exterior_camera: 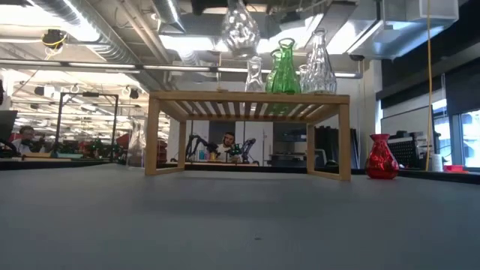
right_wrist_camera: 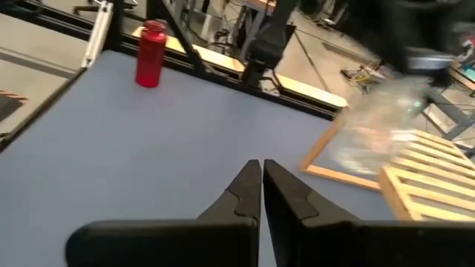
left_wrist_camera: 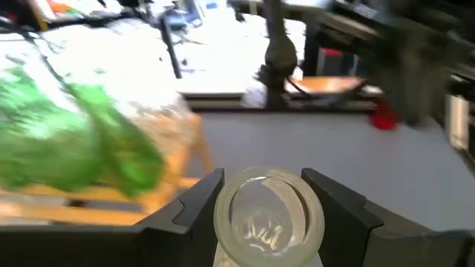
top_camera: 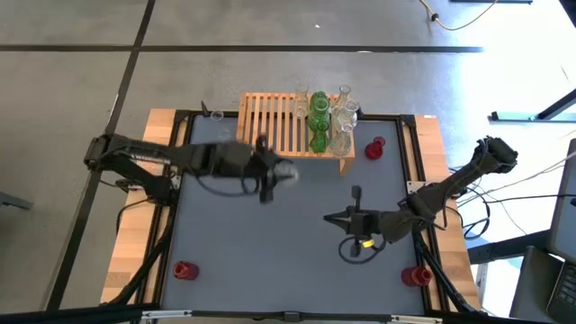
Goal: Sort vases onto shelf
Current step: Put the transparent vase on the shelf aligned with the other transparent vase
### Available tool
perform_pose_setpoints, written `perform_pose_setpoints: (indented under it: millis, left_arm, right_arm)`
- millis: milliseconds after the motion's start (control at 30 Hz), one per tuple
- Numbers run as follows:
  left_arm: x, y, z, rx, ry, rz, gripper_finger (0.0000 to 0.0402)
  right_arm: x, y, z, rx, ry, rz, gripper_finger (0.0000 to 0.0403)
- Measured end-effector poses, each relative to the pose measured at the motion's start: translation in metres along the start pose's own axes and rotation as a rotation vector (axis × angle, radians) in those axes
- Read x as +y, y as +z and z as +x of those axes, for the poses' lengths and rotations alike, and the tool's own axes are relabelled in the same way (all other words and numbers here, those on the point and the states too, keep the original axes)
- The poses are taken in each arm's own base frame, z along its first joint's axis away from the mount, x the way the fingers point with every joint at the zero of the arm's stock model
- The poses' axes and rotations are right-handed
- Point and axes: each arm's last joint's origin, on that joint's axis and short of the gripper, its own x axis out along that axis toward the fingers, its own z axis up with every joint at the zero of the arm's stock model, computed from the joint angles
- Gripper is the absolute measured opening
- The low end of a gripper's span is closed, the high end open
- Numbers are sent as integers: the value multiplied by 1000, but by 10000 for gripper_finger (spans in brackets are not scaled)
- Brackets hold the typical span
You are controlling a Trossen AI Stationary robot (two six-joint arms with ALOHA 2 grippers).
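Note:
Next, I set the clear glass vase, still held in the air over the table, down with my left gripper on the shelf's bare slats (top_camera: 299,123) by the green vases.
My left gripper (top_camera: 273,173) is shut on a clear glass vase (left_wrist_camera: 269,215) and holds it in the air over the table, just in front of the wooden shelf (top_camera: 292,124). In the low view the vase (exterior_camera: 240,28) hangs higher than the shelf top (exterior_camera: 247,97). On the shelf's right part stand three green vases (top_camera: 318,121) and several clear ones (top_camera: 342,126). A red vase (top_camera: 374,148) stands on the table right of the shelf. My right gripper (right_wrist_camera: 261,185) is shut and empty, high over the table's right middle (top_camera: 346,219). My left gripper pinches the clear vase at its neck, just below the round mouth (left_wrist_camera: 269,194), between its two fingers (left_wrist_camera: 194,211), one on each side. The vase is lifted clear of the table and the shelf; its body shows in the low view.
A red bottle (top_camera: 184,270) stands near the table's near left corner and shows in the right wrist view (right_wrist_camera: 151,53). Another red one (top_camera: 416,275) stands at the near right corner. A small clear vase (top_camera: 216,114) stands left of the shelf. The shelf's left slats (top_camera: 265,121) are bare.

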Motion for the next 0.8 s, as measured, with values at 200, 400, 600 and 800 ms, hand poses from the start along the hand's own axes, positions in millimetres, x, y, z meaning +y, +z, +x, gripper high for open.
perform_pose_setpoints:
  millis: [200, 400, 600, 800]
  left_arm:
    - [69, 16, 3, -38, 90, -16, 169]
    - [123, 8, 18, -55, 110, -60, 169]
    - [158, -8, 43, -29, 107, -71, 169]
    - [177, -9, 65, -11, 120, -65, 169]
  right_arm:
    - [13, -3, -3, 13, 50, 16, 12]
    - [16, -8, -2, 59, 53, 119, 12]
    - [20, -14, 2, 100, 50, 164, 12]
    - [22, -16, 4, 107, 52, 199, 12]
